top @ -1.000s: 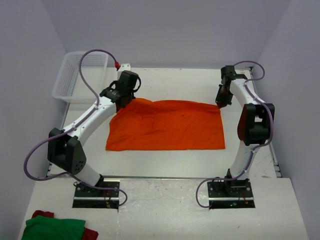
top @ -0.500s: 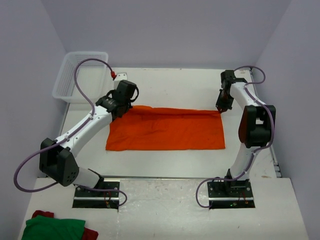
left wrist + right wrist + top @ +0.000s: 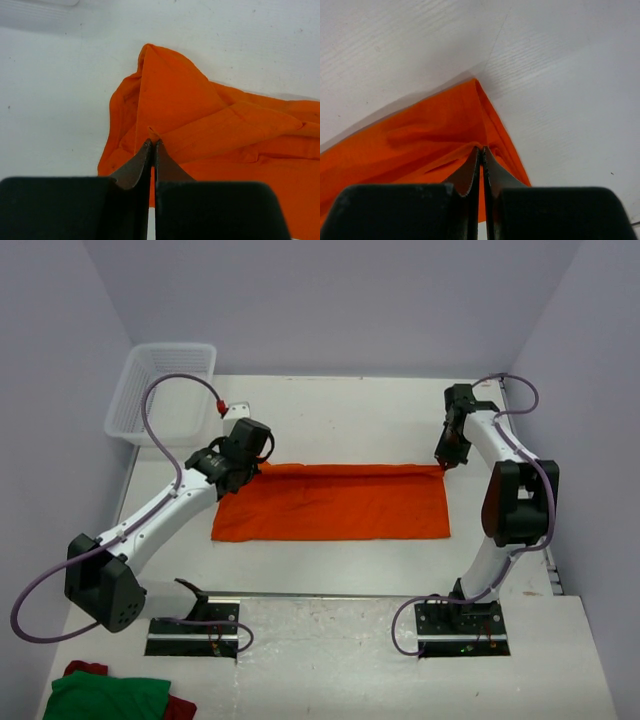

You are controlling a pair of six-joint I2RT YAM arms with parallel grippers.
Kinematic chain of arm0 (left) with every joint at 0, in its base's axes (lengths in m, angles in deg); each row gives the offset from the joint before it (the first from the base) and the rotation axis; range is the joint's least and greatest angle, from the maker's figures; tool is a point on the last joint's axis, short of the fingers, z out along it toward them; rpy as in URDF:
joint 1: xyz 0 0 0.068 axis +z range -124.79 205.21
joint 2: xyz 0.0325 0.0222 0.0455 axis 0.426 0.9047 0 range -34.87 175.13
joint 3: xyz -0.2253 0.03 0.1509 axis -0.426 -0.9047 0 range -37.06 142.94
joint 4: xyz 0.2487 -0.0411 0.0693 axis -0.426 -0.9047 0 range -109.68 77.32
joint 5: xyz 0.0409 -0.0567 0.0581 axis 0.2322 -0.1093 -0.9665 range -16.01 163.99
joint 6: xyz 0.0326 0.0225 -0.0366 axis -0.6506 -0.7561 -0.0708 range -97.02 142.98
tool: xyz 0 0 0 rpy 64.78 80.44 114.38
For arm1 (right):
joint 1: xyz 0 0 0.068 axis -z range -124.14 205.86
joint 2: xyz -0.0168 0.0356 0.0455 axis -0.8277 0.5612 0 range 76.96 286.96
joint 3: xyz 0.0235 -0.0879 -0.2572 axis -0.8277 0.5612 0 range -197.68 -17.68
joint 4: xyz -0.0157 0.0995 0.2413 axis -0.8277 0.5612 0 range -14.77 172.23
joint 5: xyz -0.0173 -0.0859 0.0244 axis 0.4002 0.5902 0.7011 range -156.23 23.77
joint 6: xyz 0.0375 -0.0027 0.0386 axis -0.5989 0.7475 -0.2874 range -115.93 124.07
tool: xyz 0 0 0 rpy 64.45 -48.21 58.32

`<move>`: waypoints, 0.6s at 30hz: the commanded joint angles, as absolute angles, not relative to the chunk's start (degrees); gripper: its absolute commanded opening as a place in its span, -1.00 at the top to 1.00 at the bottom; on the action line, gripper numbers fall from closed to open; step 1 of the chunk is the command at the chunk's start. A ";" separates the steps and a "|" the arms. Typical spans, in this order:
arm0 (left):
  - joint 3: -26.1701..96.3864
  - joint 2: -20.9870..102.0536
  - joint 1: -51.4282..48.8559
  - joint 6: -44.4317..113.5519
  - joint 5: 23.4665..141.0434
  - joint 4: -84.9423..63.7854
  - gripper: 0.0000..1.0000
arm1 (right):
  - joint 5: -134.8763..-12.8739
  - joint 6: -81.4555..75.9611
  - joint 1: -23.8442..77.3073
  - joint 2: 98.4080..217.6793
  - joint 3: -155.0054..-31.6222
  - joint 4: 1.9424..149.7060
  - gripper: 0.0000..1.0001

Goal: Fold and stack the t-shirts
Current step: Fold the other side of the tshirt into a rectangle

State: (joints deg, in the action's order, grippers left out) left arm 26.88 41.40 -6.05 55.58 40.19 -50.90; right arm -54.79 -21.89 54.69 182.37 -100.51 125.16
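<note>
Next, I open my right gripper, as it pinches a fold of the orange t-shirt short of its far corner (image 3: 474, 85), and let that fold go so that the cloth is left lying on the table.
An orange t-shirt (image 3: 335, 502) lies on the white table as a wide folded strip. My left gripper (image 3: 252, 468) is shut on a fold short of its far left corner, and the fabric (image 3: 165, 115) rises in a peak in front of my closed jaws (image 3: 153, 143). My right gripper (image 3: 444, 462) is shut on a fold short of the far right corner, and the orange cloth (image 3: 430, 135) is drawn taut from my closed jaws (image 3: 482, 148). Both held folds sit a little above the table, short of the strip's far edge.
A clear plastic basket (image 3: 160, 390) stands at the far left corner. A green cloth over a red one (image 3: 110, 695) lies at the near left, in front of the arm bases. Walls close in the table on three sides.
Both grippers have carried the shirt's far edge toward the near side, so the orange shape has narrowed from a broad sheet to a flat strip. The left arm has swung lower and back.
</note>
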 commanded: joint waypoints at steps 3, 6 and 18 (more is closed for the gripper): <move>24.12 37.73 -7.13 59.01 37.96 -52.58 1.00 | -52.35 -23.09 54.54 178.31 -98.19 124.36 1.00; 22.97 36.59 -7.48 59.63 38.05 -53.02 1.00 | -52.35 -23.18 54.45 177.43 -97.22 124.18 1.00; 19.54 33.42 -9.06 61.56 37.69 -54.43 1.00 | -51.82 -23.97 53.75 174.87 -91.33 122.78 1.00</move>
State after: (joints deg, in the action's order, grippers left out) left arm 20.70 35.28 -8.48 59.60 40.04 -53.61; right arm -53.70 -22.61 53.92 177.76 -92.14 124.02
